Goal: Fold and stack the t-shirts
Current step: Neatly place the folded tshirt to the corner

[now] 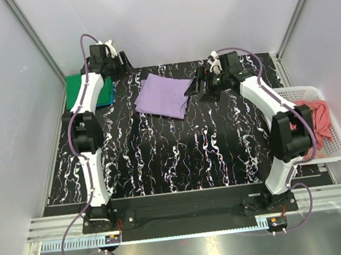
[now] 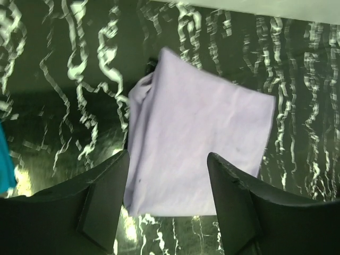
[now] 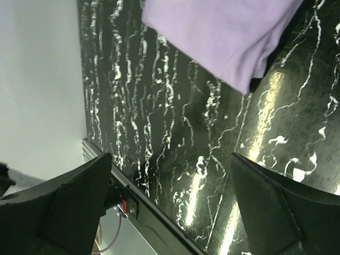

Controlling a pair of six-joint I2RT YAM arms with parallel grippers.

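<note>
The fingers of my left gripper should next close on the middle of the side edge [image 1: 140, 97] [image 2: 137, 154] of the light purple t-shirt, facing the bright green t-shirt.
A light purple t-shirt [image 1: 162, 96] lies folded in a rough square on the black marbled table, back centre. My left gripper [image 1: 123, 60] is open and empty, above the table just left of it; in the left wrist view [image 2: 167, 178] the purple shirt [image 2: 196, 138] shows between the open fingers. My right gripper [image 1: 198, 86] is open and empty beside the shirt's right edge; in the right wrist view [image 3: 170, 186] the shirt [image 3: 223, 32] is at the top. A bright green t-shirt [image 1: 78, 87] lies folded at the back left, partly under my left arm. A salmon pink t-shirt [image 1: 319, 120] lies crumpled in the basket.
A white lattice basket [image 1: 333, 146] stands at the table's right edge beside my right arm. A blue-teal cloth edge [image 2: 4, 164] shows at the left edge of the left wrist view. Grey walls close in the back and both sides.
</note>
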